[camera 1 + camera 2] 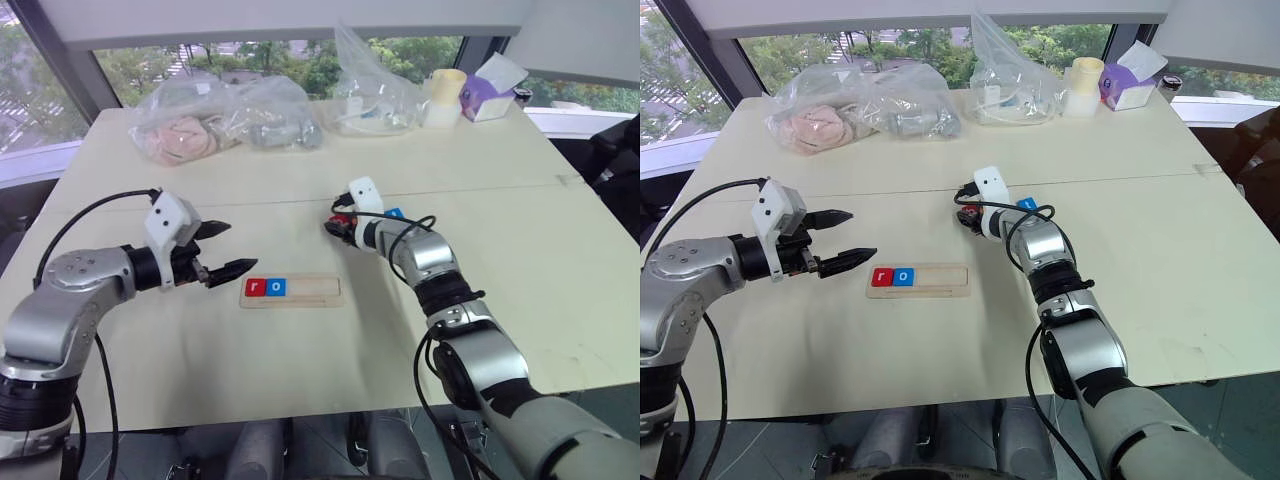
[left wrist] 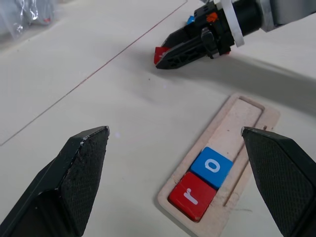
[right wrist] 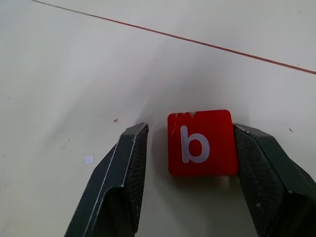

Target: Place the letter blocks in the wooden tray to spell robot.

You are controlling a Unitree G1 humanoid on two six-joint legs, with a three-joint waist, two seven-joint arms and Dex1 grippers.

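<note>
My right gripper should hold the b block above and below its letter (image 3: 202, 173), because its finger blocks the b block's side that must meet the blue o block.
A red block with the letter b (image 3: 200, 143) lies flat on the cream table. My right gripper (image 3: 191, 127) straddles it: one pad (image 3: 256, 158) touches its side and the other stands a small gap away. A blue block (image 1: 395, 213) lies just behind that gripper. The wooden tray (image 1: 318, 291) lies at the table's middle. A red r block (image 1: 256, 288) and a blue o block (image 1: 277, 288) sit side by side at its left end. My left gripper (image 1: 241, 246) hovers open and empty to the left of the tray.
Clear plastic bags (image 1: 220, 120) with soft items lie along the far edge. Another bag (image 1: 375, 95), a pale cup (image 1: 443, 97) and a purple box (image 1: 485, 95) stand at the back right. A thin red seam line (image 3: 173, 35) crosses the table.
</note>
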